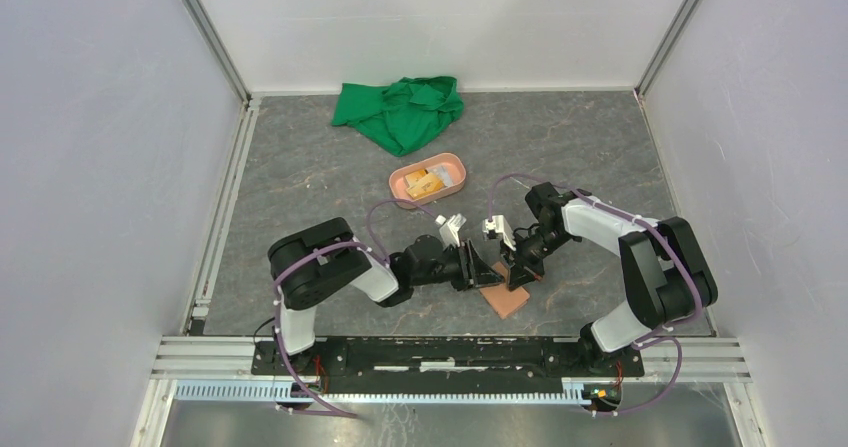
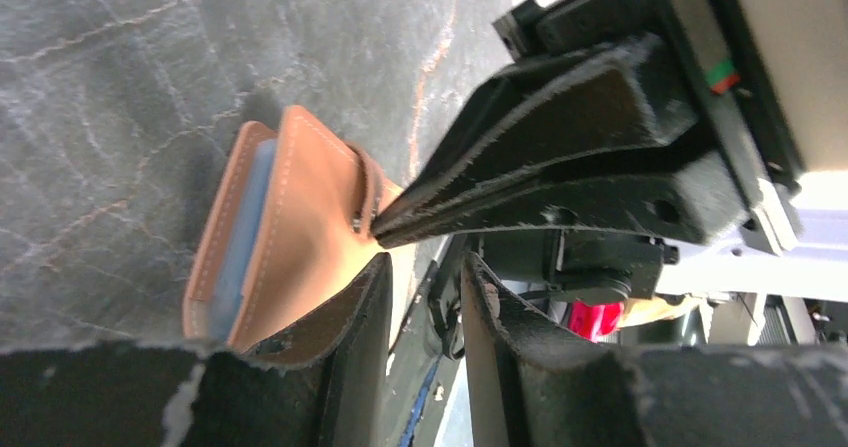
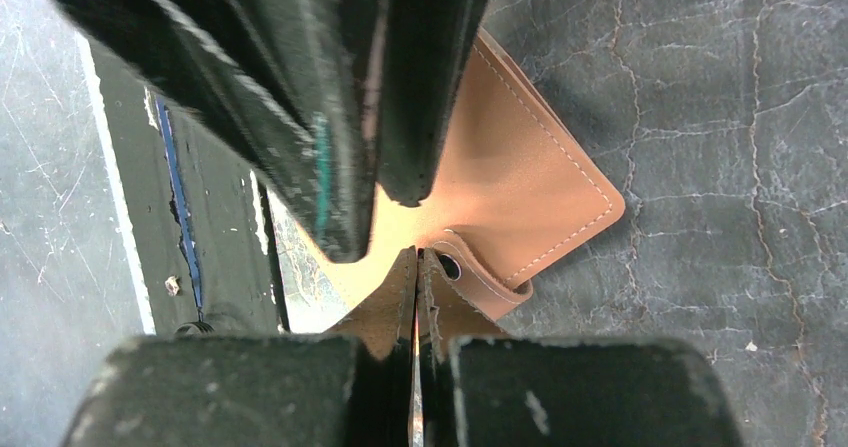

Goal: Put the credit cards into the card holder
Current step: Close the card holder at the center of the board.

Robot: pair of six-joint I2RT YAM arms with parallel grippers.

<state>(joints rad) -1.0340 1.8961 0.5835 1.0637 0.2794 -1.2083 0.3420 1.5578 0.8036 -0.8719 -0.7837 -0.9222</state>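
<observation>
The card holder's closing tab bows up with its snap open, so next I back my right gripper off, take the tab's end [image 3: 446,238] and fold it over.
The tan card holder [image 1: 508,300] lies on the grey table between the two arms. In the left wrist view it [image 2: 300,217] holds a light blue card [image 2: 243,232] in an inner pocket. My right gripper [image 1: 517,270] is shut, its tips [image 3: 417,260] pinched at the holder's closing tab by the snap [image 3: 449,266]. My left gripper [image 1: 480,265] is open by a narrow gap [image 2: 425,302]; one of its fingers [image 2: 335,357] lies against the holder, and nothing shows between them. No dark cards are in view.
A salmon-pink oval tray [image 1: 452,160] with yellow and white items stands behind the grippers. A green cloth [image 1: 400,110] lies at the back wall. The metal rail [image 1: 450,352] runs along the table's near edge, close to the holder.
</observation>
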